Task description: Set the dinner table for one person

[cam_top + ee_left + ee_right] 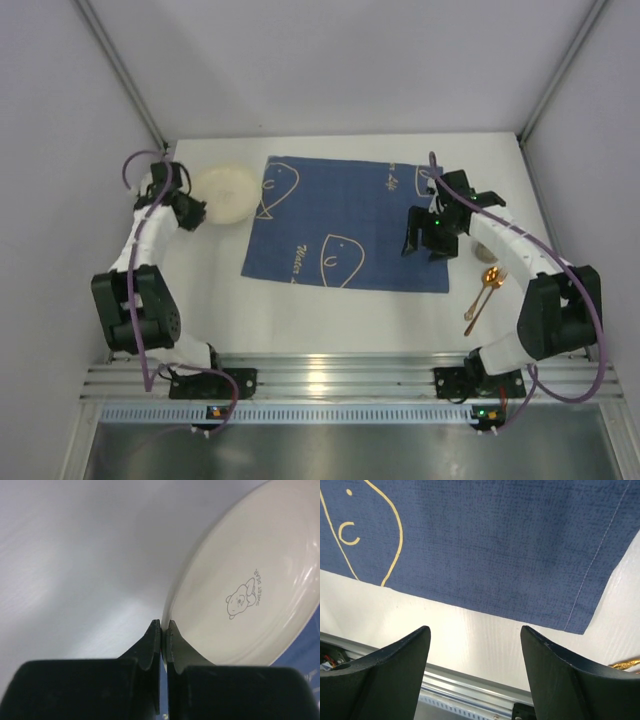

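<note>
The robot's left gripper needs to release the cream plate on the middle of the blue fish-patterned mat (351,214).
The cream plate (225,192) with a small bear drawing is held above the white dinner table (300,310), just left of the blue fish-patterned mat (345,222). My left gripper (190,211) is shut on the plate's near-left rim. In the left wrist view the plate (250,590) has its rim pinched between the two black fingertips of that gripper (163,624). My right gripper (431,240) hangs open over the mat's right edge. The right wrist view shows that gripper (475,630) wide apart and empty above the mat (495,540) and bare table (470,645).
A gold spoon (481,296) lies on the table right of the mat, its tip showing in the right wrist view (627,664). A small pale round object (484,251) sits partly under the right arm. Silver rails (320,375) edge the near side.
</note>
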You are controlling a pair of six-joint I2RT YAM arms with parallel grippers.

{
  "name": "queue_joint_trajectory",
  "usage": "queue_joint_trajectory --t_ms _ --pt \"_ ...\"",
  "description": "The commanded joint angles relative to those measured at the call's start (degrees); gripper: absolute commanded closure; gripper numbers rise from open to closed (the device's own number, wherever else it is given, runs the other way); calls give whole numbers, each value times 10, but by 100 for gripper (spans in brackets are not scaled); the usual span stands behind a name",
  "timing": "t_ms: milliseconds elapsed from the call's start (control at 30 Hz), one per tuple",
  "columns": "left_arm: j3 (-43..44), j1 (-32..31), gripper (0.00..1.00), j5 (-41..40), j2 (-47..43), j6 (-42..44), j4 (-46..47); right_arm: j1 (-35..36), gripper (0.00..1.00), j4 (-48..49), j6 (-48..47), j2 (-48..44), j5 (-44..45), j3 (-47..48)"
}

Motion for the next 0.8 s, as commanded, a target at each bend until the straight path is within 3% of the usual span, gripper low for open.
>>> queue_joint_trajectory --t_ms 0,167,400,500,767 --pt "143 -121 100 20 91 37 3 3 26 -2 17 -49 23 2" --pt "316 -241 100 99 245 80 -35 -23 23 -34 25 -99 62 0" --pt "514 -387 100 117 425 137 -96 -141 20 -88 28 -174 88 -9" --pt "524 -413 100 111 446 138 -102 -184 19 -106 16 -200 93 -14" --pt "476 -416 100 21 438 119 -126 -207 18 -122 8 -206 115 -9"
